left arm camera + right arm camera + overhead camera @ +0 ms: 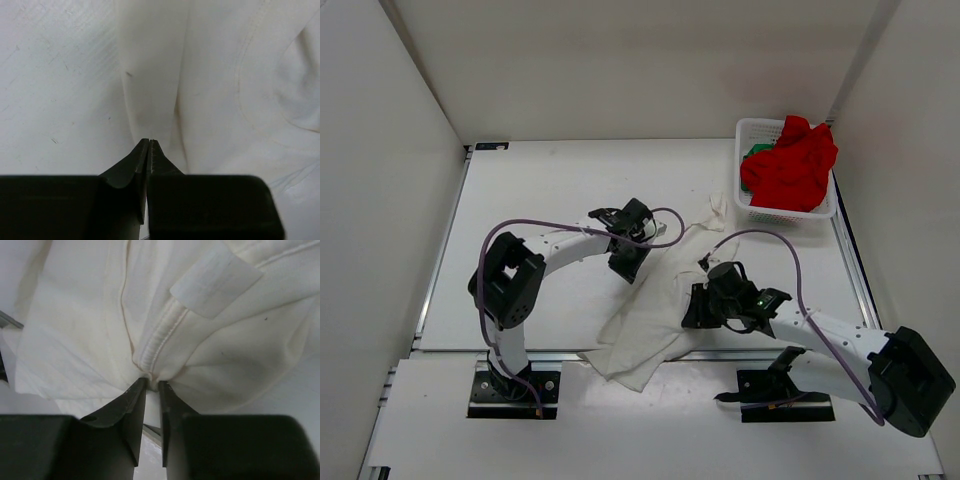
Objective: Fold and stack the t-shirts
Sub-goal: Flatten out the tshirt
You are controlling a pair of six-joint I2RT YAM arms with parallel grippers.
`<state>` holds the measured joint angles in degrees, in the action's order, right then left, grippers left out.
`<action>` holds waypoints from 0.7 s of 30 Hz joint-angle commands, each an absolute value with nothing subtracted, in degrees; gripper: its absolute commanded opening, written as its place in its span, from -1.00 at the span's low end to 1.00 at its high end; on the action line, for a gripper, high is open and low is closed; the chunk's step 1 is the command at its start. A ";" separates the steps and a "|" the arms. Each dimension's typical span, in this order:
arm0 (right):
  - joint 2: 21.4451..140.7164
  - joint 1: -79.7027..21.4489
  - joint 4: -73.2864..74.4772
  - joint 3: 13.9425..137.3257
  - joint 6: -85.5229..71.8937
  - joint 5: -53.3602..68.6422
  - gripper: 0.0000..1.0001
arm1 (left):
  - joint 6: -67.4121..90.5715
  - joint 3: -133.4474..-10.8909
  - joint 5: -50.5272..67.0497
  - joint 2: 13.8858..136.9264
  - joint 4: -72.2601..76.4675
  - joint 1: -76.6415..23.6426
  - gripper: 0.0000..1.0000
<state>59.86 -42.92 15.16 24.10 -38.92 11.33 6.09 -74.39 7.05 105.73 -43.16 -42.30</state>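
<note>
I will open my left gripper's fingers, which are shut above a flat part of the white t-shirt, and pinch the t-shirt's side edge [132, 125] lower down before spreading it.
A white t-shirt [655, 320] lies crumpled diagonally across the middle of the table, and its lower end hangs over the front edge. My left gripper [623, 265] is at the shirt's left edge. In the left wrist view it [150, 141] is shut and empty, with a fold of the shirt [225, 90] beneath its tips. My right gripper [695, 308] is at the shirt's right side. In the right wrist view it [152, 382] is shut on the ribbed collar seam of the shirt [225, 355], just below the neck label [215, 282].
A white basket [785, 214] stands at the back right. It holds a bunched red t-shirt [795, 160] and a green one [756, 152] beneath it. White walls enclose the table on the left, back and right.
</note>
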 commanded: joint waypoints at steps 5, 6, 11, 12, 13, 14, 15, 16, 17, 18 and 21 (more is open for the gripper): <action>58.97 -39.29 13.71 30.13 -36.04 11.34 -0.89 | 8.17 -73.13 14.05 102.22 -38.93 -38.94 -0.67; 58.63 -38.07 14.49 30.49 -34.82 11.69 -0.97 | 7.48 -73.30 15.28 102.39 -39.72 -39.11 -0.33; 55.12 -30.96 19.94 31.12 -31.47 10.99 -1.00 | 5.63 -71.99 11.52 99.76 -42.26 -41.30 0.35; 53.89 -29.98 21.52 31.03 -31.38 11.33 -1.00 | 5.19 -71.81 10.99 100.10 -43.41 -41.92 0.39; 51.27 -27.88 22.84 30.59 -30.16 11.60 -1.00 | 4.66 -71.89 10.12 100.28 -43.94 -42.10 0.42; 50.28 -25.60 24.24 30.06 -29.36 11.60 -1.00 | 4.83 -72.07 10.37 100.63 -44.29 -42.45 0.43; 49.06 -24.62 25.39 29.88 -29.01 11.78 -1.00 | 4.83 -73.20 9.33 101.24 -44.73 -43.15 0.42; 47.91 -22.35 26.27 29.62 -27.87 12.56 -1.00 | 4.66 -74.00 8.97 101.51 -45.87 -43.42 0.40; 46.42 -20.41 28.28 29.88 -27.17 12.92 -1.00 | 4.05 -75.31 7.57 102.82 -47.27 -44.11 0.36; 45.10 -19.69 29.69 30.14 -26.38 13.09 -1.00 | 3.87 -76.98 5.82 104.14 -48.07 -45.34 0.30; 42.02 -17.23 31.55 30.23 -26.01 12.31 -1.00 | 3.34 -81.63 1.86 108.79 -51.41 -47.54 -0.08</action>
